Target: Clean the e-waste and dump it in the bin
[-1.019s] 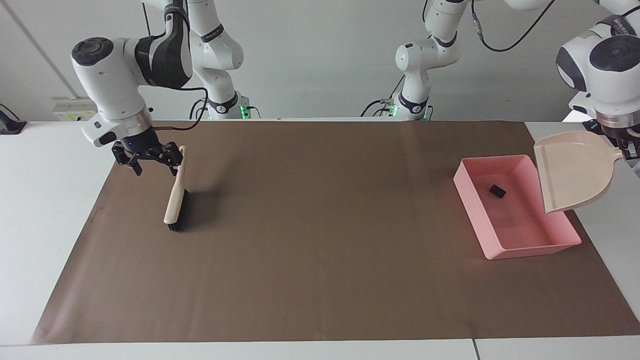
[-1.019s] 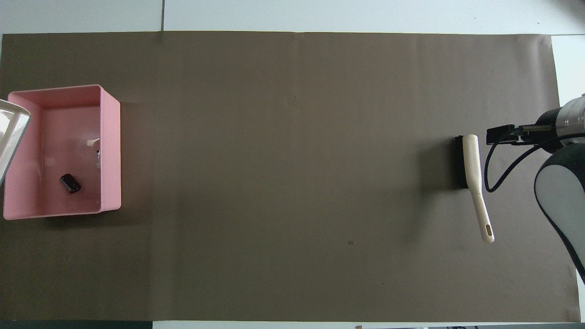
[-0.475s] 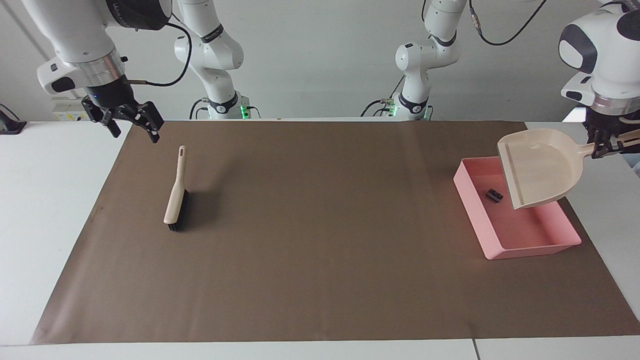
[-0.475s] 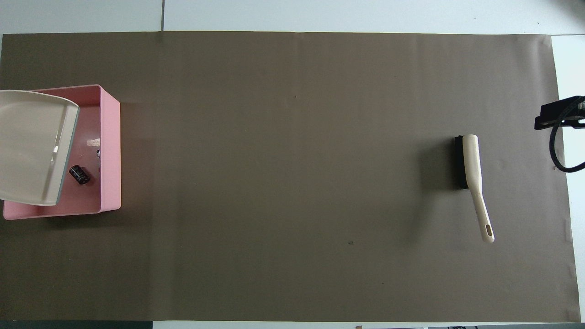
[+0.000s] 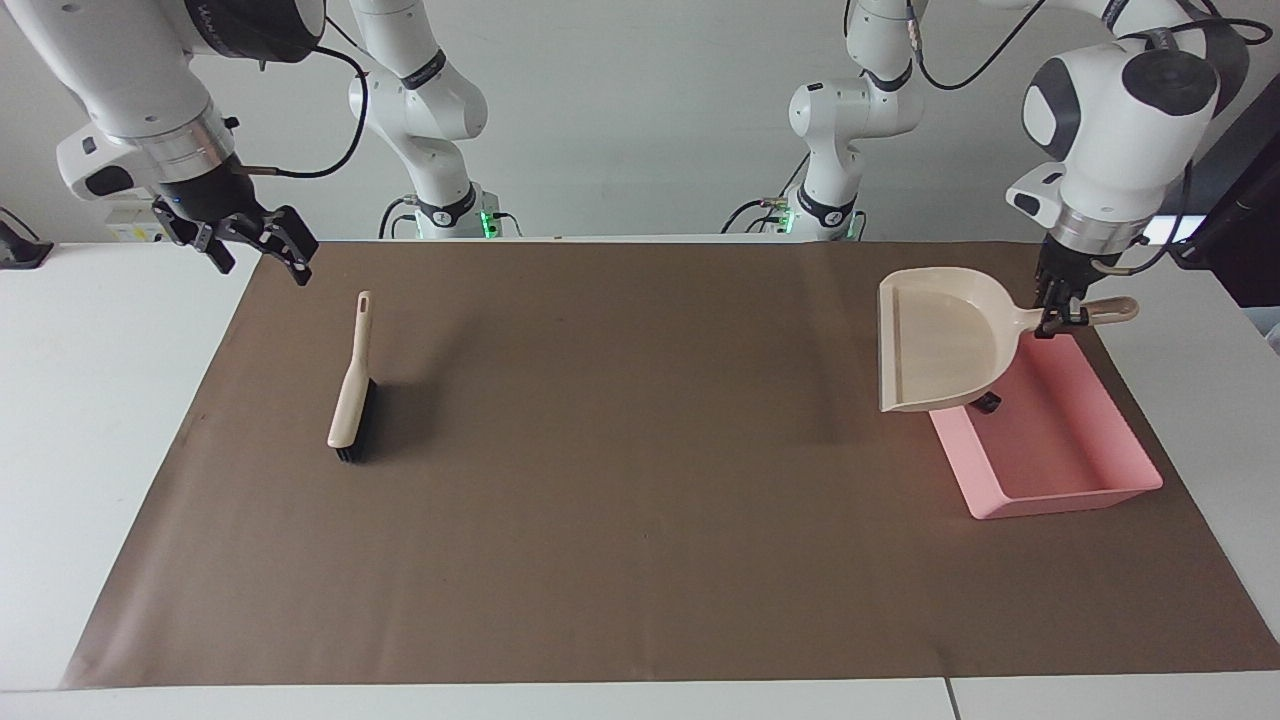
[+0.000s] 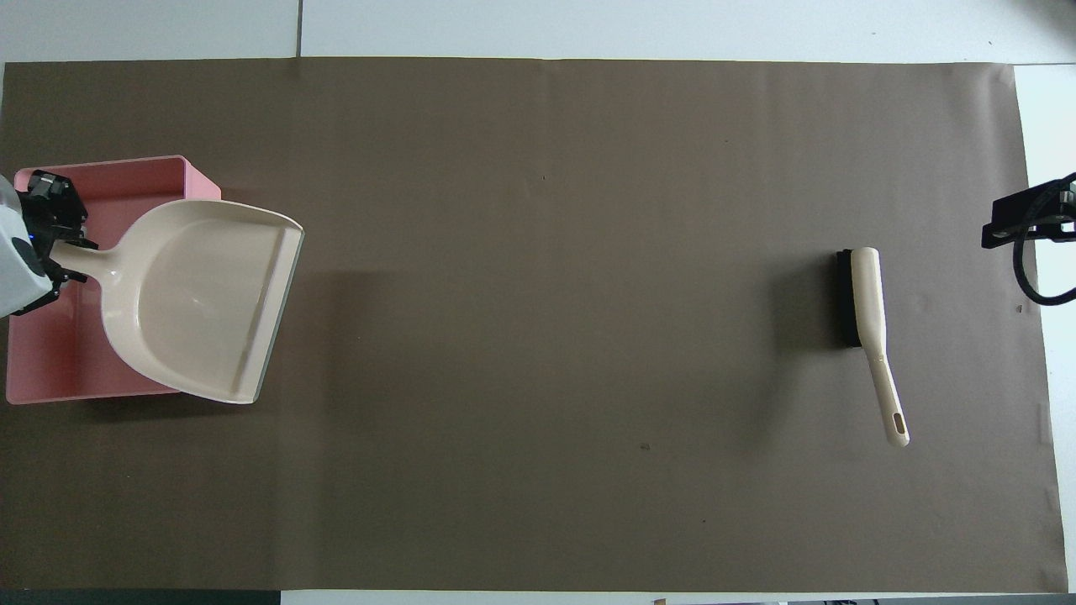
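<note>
Next, I let go of the beige dustpan with my left gripper on the brown mat point(image 6: 429, 336) beside the pink bin, toward the hand brush.
My left gripper point(image 5: 1056, 321) point(image 6: 60, 255) is shut on the handle of the beige dustpan point(image 5: 940, 350) point(image 6: 197, 311). The pan hangs roughly level over the pink bin point(image 5: 1062, 455) point(image 6: 50, 370), covering the bin's side that faces the table's middle. A small black piece of e-waste point(image 5: 988, 402) peeks out under the pan inside the bin; the overhead view hides it. My right gripper point(image 5: 262, 264) point(image 6: 1020, 227) hangs open and empty over the mat's edge at the right arm's end.
A beige hand brush with black bristles point(image 5: 350, 395) point(image 6: 866, 315) lies on the brown mat point(image 5: 640, 480) toward the right arm's end, its handle pointing at the robots. White tabletop point(image 5: 100, 400) borders the mat.
The left gripper swung the dustpan from the bin's outer side toward the table's middle. The right gripper rose clear of the brush handle.
</note>
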`<state>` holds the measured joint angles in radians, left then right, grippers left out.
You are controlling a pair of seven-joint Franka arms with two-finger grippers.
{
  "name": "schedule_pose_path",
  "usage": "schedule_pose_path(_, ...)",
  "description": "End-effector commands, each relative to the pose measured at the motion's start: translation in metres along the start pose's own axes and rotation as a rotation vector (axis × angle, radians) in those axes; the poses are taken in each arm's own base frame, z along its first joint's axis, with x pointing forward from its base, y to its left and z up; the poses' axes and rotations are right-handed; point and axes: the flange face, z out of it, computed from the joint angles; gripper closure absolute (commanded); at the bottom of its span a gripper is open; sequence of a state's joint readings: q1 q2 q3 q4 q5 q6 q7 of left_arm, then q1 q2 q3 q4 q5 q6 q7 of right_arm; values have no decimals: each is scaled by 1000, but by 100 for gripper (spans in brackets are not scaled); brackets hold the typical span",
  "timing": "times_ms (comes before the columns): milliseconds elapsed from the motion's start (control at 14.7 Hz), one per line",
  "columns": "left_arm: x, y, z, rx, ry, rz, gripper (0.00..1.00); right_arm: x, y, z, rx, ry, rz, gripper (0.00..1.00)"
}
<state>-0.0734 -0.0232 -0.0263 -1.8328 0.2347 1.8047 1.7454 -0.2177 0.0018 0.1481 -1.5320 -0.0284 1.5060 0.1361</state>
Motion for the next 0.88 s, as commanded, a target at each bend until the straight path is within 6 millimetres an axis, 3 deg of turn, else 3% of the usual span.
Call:
schedule_pose_path(0, 66, 8, 28, 16, 13, -32, 99, -8, -4, -3, -7, 4, 37, 0)
schedule_pose_path(272, 154, 9, 72, 38, 25, -98, 99, -7, -9, -3, -5, 14, 25, 0)
schedule_pose_path(340, 172, 9, 79, 37, 27, -103, 99, -10, -21, -4, -6, 15, 5, 0)
schedule_pose_path(408, 191, 7, 87, 30, 27, -117, 99, -9, -15, -4, -4, 14, 14, 0)
schedule_pose_path(611, 225, 3, 103, 25, 29, -143, 99, -7, -14, -3, -2, 12, 8, 0)
schedule_pose_path(815, 242, 0, 116, 47, 41, -185, 99, -9, -14, -3, -4, 5, 8, 0)
